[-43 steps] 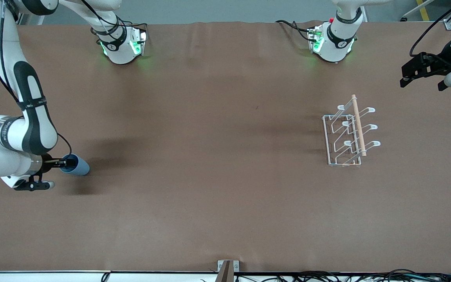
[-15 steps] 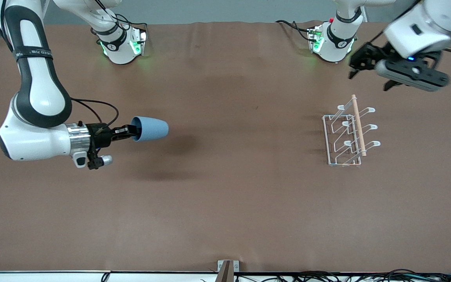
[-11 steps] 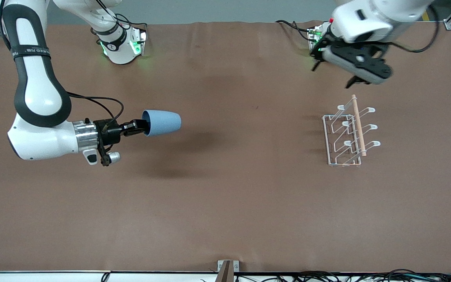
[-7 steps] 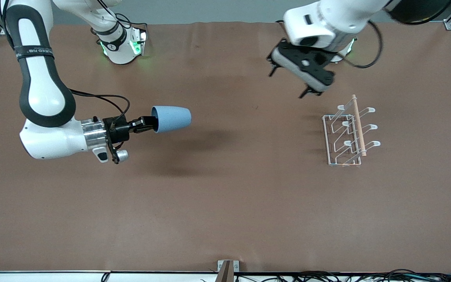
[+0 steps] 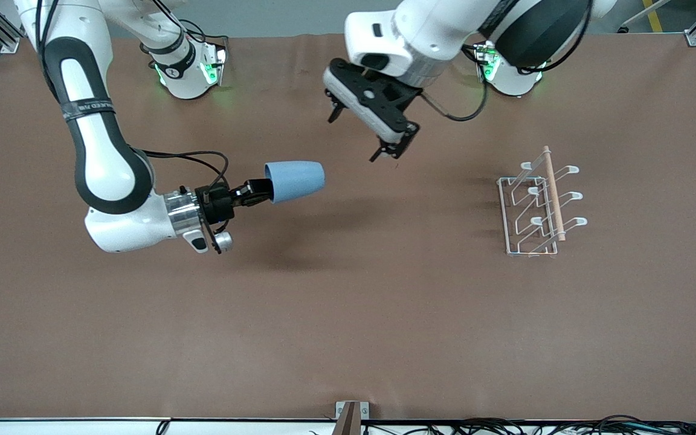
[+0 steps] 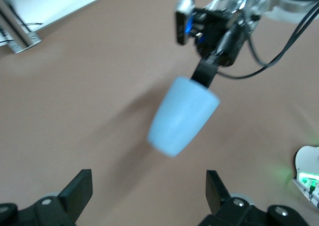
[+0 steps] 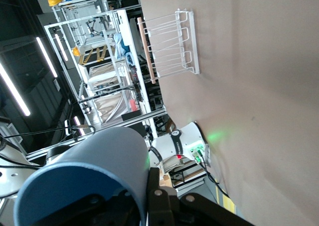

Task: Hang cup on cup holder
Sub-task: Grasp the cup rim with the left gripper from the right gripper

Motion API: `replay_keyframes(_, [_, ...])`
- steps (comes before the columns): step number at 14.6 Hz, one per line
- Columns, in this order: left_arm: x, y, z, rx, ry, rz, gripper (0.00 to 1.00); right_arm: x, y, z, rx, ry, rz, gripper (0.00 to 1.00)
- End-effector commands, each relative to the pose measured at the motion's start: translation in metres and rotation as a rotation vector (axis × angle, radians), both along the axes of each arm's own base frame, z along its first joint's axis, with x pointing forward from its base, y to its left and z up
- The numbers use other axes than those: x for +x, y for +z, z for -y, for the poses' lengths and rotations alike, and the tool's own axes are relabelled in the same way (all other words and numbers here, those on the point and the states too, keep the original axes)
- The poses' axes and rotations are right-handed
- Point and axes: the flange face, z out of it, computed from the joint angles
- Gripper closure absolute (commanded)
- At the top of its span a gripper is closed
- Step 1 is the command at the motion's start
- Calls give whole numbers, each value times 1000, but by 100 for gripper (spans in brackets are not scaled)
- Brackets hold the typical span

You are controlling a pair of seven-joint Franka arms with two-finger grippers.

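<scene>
Next, I close my left gripper around the closed end [image 5: 312, 177] [image 6: 170, 136] of the light blue cup, opposite the cup's rim in my right gripper.
The light blue cup [image 5: 295, 180] hangs on its side in the air over the middle of the table, its mouth toward my right gripper [image 5: 261, 190]. That gripper is shut on the cup's rim, one finger inside and one outside. The cup also shows in the right wrist view [image 7: 84, 176] and in the left wrist view [image 6: 183, 115]. My left gripper [image 5: 354, 139] is open and empty, in the air close to the cup's closed end. The white wire cup holder [image 5: 532, 191] with its wooden rod [image 5: 553, 193] stands toward the left arm's end of the table, with nothing on its prongs, and also shows in the right wrist view [image 7: 193, 47].
Both arm bases [image 5: 188, 69] [image 5: 511, 69] with green lights stand at the table's edge farthest from the front camera. A small metal bracket [image 5: 348, 414] and cables sit at the nearest edge. The brown table cover [image 5: 384, 314] is bare around the rack.
My right gripper has lifted the cup off the table and carried it toward the middle. My left arm has swung from its end of the table over to the middle, close to the cup.
</scene>
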Motion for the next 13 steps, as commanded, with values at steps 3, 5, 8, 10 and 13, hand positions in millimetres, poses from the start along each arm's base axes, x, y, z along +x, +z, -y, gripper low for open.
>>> replay_keyframes(3, [3,-48,50,11,-35,39,0,-5,12,-14,64,-19,1,99])
replay_keyframes(5, [-3,-66,64,42,-64,46,0,-5,12,-15,67,-19,2,99])
replay_keyframes(8, [-8,-81,74,83,-91,59,0,-7,10,-22,66,-11,-1,98])
replay_keyframes(10, [-10,-97,82,99,-105,54,0,-7,9,-21,67,-11,-3,97])
replay_keyframes(13, [-8,-111,89,124,-152,103,0,-8,9,-23,66,-7,-1,97])
